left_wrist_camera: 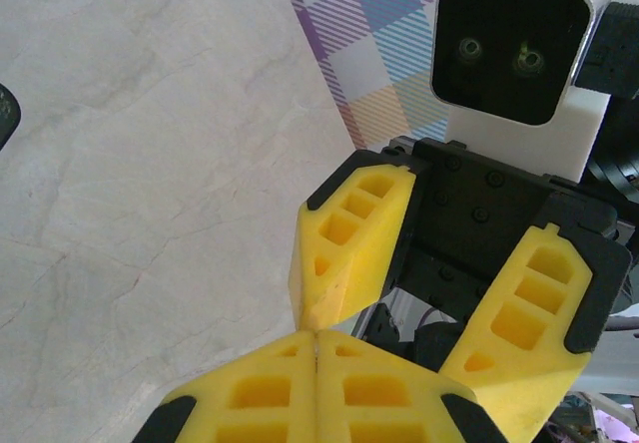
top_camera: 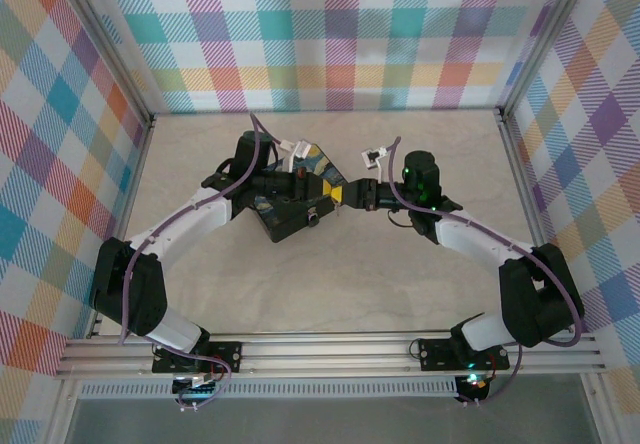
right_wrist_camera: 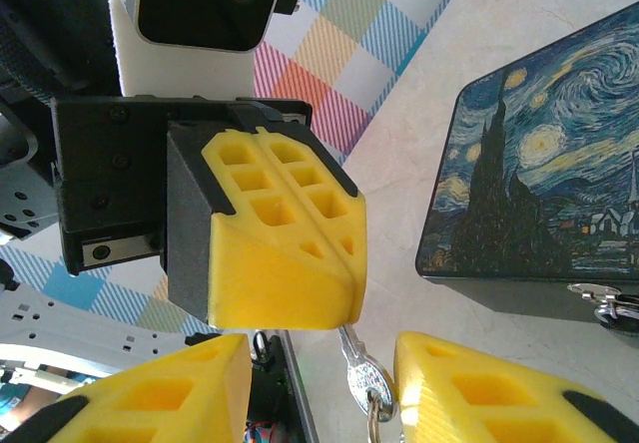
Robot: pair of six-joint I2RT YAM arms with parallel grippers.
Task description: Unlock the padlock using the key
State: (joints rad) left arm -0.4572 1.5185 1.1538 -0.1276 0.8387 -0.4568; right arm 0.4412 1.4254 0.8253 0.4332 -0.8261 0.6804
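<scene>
The blade of the key is inside my left gripper, so next my right gripper grabs the key by its head [right_wrist_camera: 369, 383] to free my left gripper to steady the padlock.
The key [right_wrist_camera: 361, 375], small and silvery with a ring through its head, hangs by its blade tip from my left gripper [right_wrist_camera: 344, 263], whose yellow fingers are shut on it. My right gripper [right_wrist_camera: 319, 353] is open, a finger on each side of the key, whose head lies against its right finger [right_wrist_camera: 479, 393]. In the top view both grippers meet beside the box, left [top_camera: 330, 196] and right [top_camera: 350, 195]. The left wrist view has my left gripper [left_wrist_camera: 316, 335] pressed shut. A silvery piece at the box front, cut off by the frame edge, looks like the padlock [right_wrist_camera: 604, 303].
The dark blue box [right_wrist_camera: 539, 184] painted with yellow swirls [top_camera: 285, 219] lies on the pale marble table [top_camera: 330, 284], left of the key and under the left arm. Plaid walls [top_camera: 330, 34] close in the back and both sides.
</scene>
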